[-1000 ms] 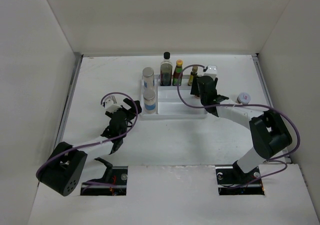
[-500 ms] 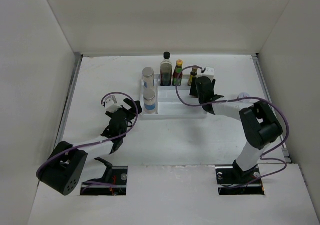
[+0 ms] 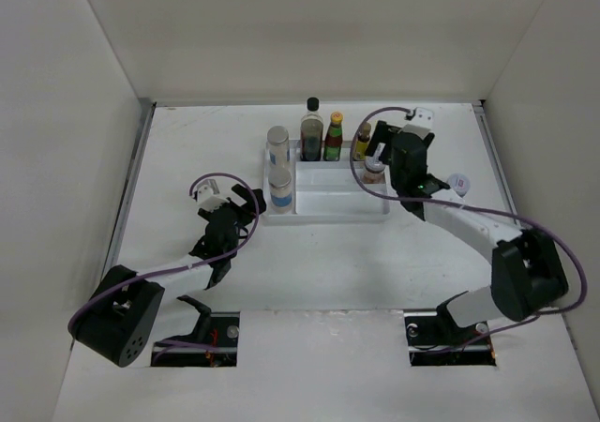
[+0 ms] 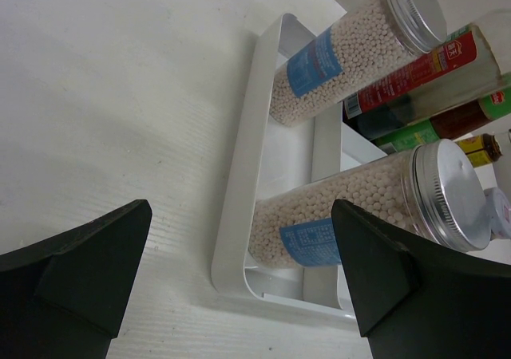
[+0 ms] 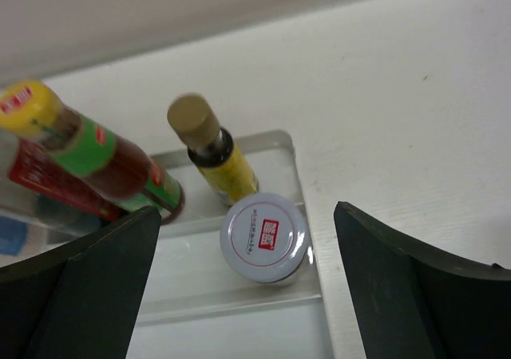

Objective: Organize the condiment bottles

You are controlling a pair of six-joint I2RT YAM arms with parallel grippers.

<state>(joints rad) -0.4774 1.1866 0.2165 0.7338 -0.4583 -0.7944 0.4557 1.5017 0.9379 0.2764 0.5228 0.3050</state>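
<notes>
The lid of the spice jar (image 3: 458, 183) that sits on the table outside the white tray still needs organizing, so my right gripper needs to close on it.
The white tray (image 3: 328, 203) holds two grey-lidded jars (image 3: 277, 143) (image 3: 280, 187) at its left. At its back stand the tall dark bottle (image 3: 311, 127), the yellow-capped bottle (image 3: 334, 136) and the small yellow-labelled bottle (image 3: 362, 142). A pinkish spice jar (image 3: 374, 168) stands in the right end, white lid (image 5: 265, 235) up. My right gripper (image 3: 386, 152) is open above it, its jaws clear of the lid. A second spice jar (image 3: 457, 183) sits on the table to the right. My left gripper (image 3: 239, 206) is open and empty, left of the tray.
The left wrist view shows the tray's rim (image 4: 239, 207) and both grey-lidded jars (image 4: 359, 207) (image 4: 351, 48) close ahead. White walls enclose the table at the back and on both sides. The right arm's cable loops over the tray.
My right gripper has let go of the spice jar in the tray's right end and has drawn up above it. The left arm has not moved.
</notes>
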